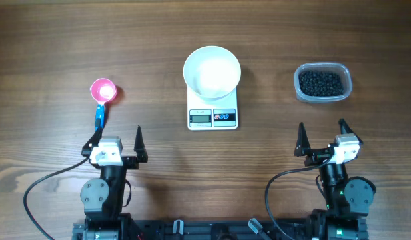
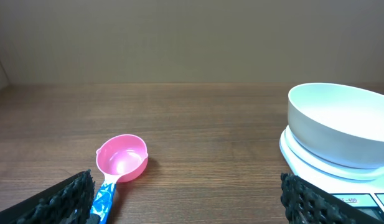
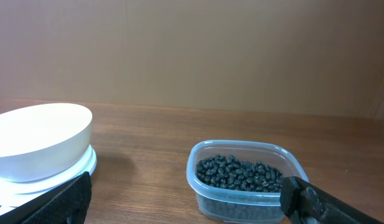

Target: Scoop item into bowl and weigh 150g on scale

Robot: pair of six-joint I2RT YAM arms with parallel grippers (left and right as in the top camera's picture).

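Observation:
Next, the left gripper moves to the pink scoop and closes on its cup's rim [image 1: 92, 89] [image 2: 98, 159], on the side facing away from the white scale.
The white bowl [image 1: 212, 71] stands empty on the white scale [image 1: 212, 117] at the table's middle; the bowl [image 2: 341, 124] also shows at the right of the left wrist view and the bowl [image 3: 39, 140] at the left of the right wrist view. Black beans, the item [image 1: 320, 83], fill a clear tub [image 3: 244, 180] at the right. A pink scoop [image 1: 103, 91] with a blue handle [image 2: 104, 198] lies at the left. My left gripper [image 1: 118, 138] stands open just in front of the handle's end. My right gripper [image 1: 322, 132] stands open in front of the tub, nothing between its fingers.
Dark cables [image 1: 52, 179] trail from both grippers back beside the arms. Bare wooden tabletop [image 1: 158, 80] lies between scoop, scale and tub.

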